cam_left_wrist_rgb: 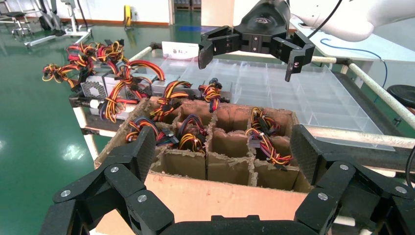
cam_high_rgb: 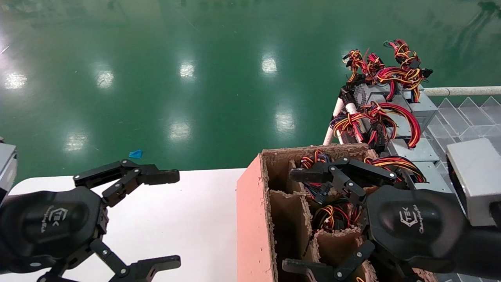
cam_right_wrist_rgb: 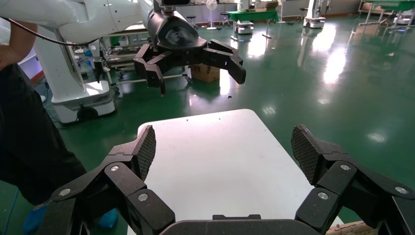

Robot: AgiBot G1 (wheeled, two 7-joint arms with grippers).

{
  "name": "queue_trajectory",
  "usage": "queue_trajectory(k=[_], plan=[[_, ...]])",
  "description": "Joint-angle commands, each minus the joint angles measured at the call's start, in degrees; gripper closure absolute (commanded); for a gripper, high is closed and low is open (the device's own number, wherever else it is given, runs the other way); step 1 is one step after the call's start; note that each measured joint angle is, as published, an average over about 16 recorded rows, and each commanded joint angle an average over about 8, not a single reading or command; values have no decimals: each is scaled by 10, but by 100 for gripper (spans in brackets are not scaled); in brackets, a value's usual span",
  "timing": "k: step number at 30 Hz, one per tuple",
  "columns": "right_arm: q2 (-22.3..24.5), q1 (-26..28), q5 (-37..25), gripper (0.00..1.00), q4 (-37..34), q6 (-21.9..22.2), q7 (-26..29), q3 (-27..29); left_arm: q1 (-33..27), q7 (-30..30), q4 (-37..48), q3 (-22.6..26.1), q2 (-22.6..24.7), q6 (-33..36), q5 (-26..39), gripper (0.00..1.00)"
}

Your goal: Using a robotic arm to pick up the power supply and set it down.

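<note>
My right gripper needs to close on the top of the wire bundle (cam_high_rgb: 321, 160) that has red, blue and purple wires and is at the far end of the cardboard box.
The power supply's metal body is hidden inside a compartmented cardboard box (cam_high_rgb: 250, 219); only wire bundles rise from the cells. One bundle with red, yellow and black strands (cam_high_rgb: 316, 157) (cam_left_wrist_rgb: 142, 126) shows at the box's far end, and I cannot tell which bundle is the task's. My right gripper (cam_high_rgb: 287, 220) (cam_left_wrist_rgb: 247, 63) hovers open above the box, holding nothing. In its own view the right gripper (cam_right_wrist_rgb: 222, 147) frames only the white table (cam_right_wrist_rgb: 220, 161). My left gripper (cam_high_rgb: 178, 219) (cam_left_wrist_rgb: 222, 147) (cam_right_wrist_rgb: 200, 78) hangs open and empty over the table, facing the box's side wall (cam_left_wrist_rgb: 220, 198).
Several grey boxes with red-yellow wires (cam_high_rgb: 391, 98) (cam_left_wrist_rgb: 98, 88) lie stacked on a rack beyond the box. A clear divided plastic tray (cam_high_rgb: 465, 117) (cam_left_wrist_rgb: 293, 88) lies to the right of it. The compartments nearest the table hold nothing. Green floor lies past the table edge.
</note>
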Motion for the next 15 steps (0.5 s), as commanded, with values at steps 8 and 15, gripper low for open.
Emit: queue_trajectory(k=[8, 15], plan=[[0, 0, 0, 0, 0, 0, 0, 0, 0, 0, 0, 0, 0, 0, 0, 0], [0, 0, 0, 0, 0, 0, 0, 0, 0, 0, 0, 0, 0, 0, 0, 0]])
